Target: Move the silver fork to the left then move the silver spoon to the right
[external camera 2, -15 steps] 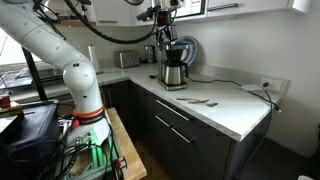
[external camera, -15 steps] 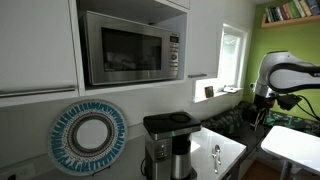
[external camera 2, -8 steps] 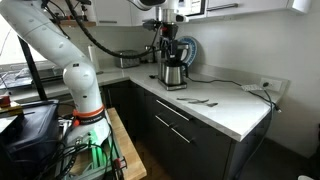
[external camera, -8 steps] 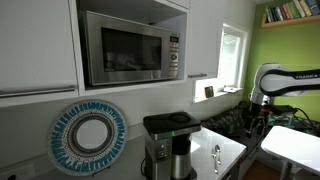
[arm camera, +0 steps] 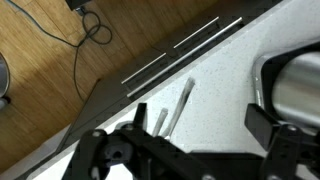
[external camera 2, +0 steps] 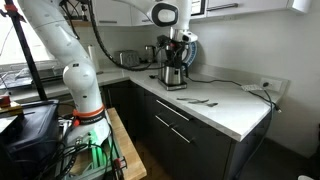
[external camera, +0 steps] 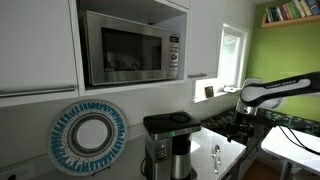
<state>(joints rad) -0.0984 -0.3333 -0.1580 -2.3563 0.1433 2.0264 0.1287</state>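
Note:
Next, my gripper will go to the silver fork's handle (external camera: 215,153) (arm camera: 180,107), the one nearer the black coffee maker, and close there.
Two slim silver utensils lie on the white counter (external camera 2: 235,108) in front of the black coffee maker (external camera 2: 173,73). In an exterior view one lies at the left (external camera 2: 194,100) and one at the right (external camera 2: 211,103). The silver spoon (external camera: 216,154) shows its oval end in an exterior view. In the wrist view two thin handles (arm camera: 181,104) (arm camera: 160,120) lie side by side; I cannot tell fork from spoon there. My gripper (arm camera: 178,140) is open and empty, above the counter and the coffee maker (arm camera: 298,85). It also shows in both exterior views (external camera 2: 176,48) (external camera: 243,122).
A microwave (external camera: 128,47) sits in the upper cabinet. A round blue-rimmed plate (external camera: 90,137) leans on the back wall. A toaster (external camera 2: 127,59) stands at the far end of the counter. The counter's front edge (arm camera: 150,75) drops to a wooden floor with cables (arm camera: 85,30).
The arm has come down and moved closer to the coffee maker and the counter. The utensils have not moved.

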